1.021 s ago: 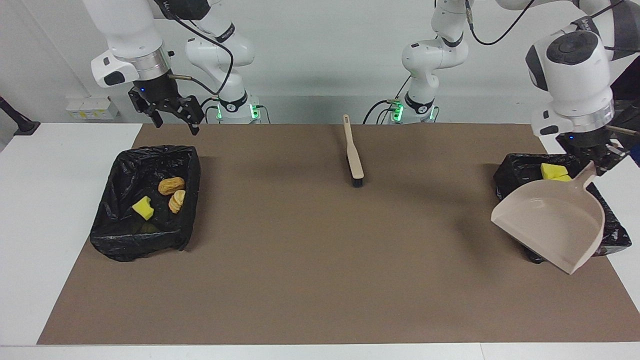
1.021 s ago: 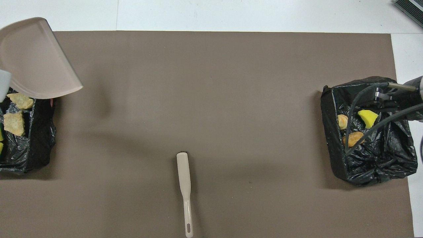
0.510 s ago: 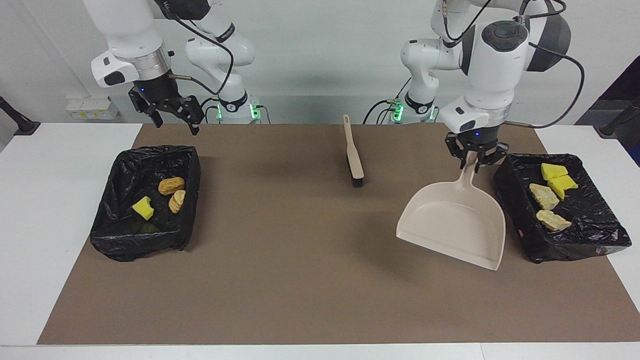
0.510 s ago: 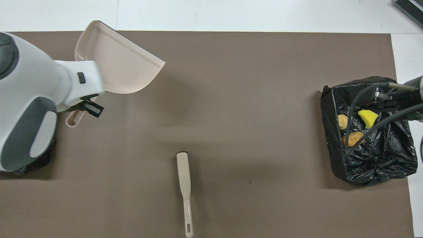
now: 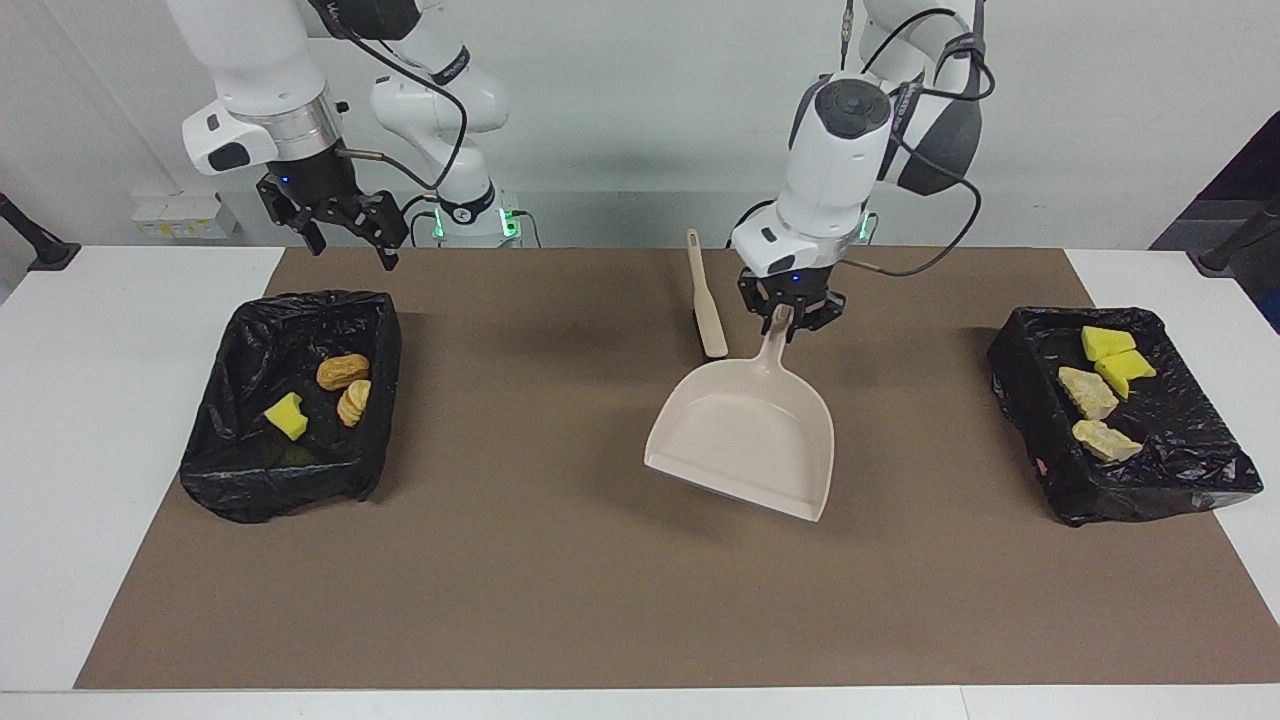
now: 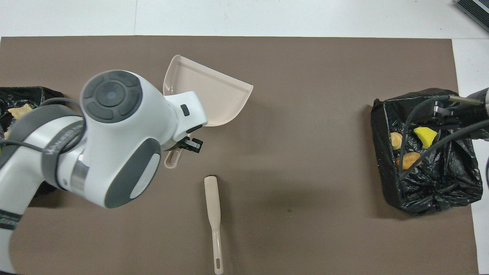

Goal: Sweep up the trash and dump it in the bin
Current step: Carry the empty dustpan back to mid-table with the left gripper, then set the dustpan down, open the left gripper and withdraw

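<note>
I will use my left gripper to set the beige dustpan down flat on the brown mat straight (image 6: 227, 115) beyond the beige brush.
My left gripper (image 5: 790, 316) is shut on the handle of the beige dustpan (image 5: 745, 440), which hangs tilted and empty over the middle of the brown mat, beside the brush (image 5: 707, 312). The trash lies in two black-lined bins. The bin (image 5: 232, 478) at the right arm's end holds a yellow sponge chunk (image 5: 286, 416) and two bread pieces (image 5: 343, 371). The bin (image 5: 1100, 495) at the left arm's end holds two yellow chunks (image 5: 1108, 342) and two tan pieces (image 5: 1088, 392). My right gripper (image 5: 345, 235) waits open, up over its bin.
The beige brush (image 6: 213, 214) lies flat on the mat near the robots, handle toward them. The dustpan (image 6: 214, 95) is just farther out than it. Bare brown mat (image 6: 305, 114) stretches between the two bins; white table borders it.
My left arm has carried the dustpan from over the bin at its own end of the table to the middle of the mat. The right arm has not moved.
</note>
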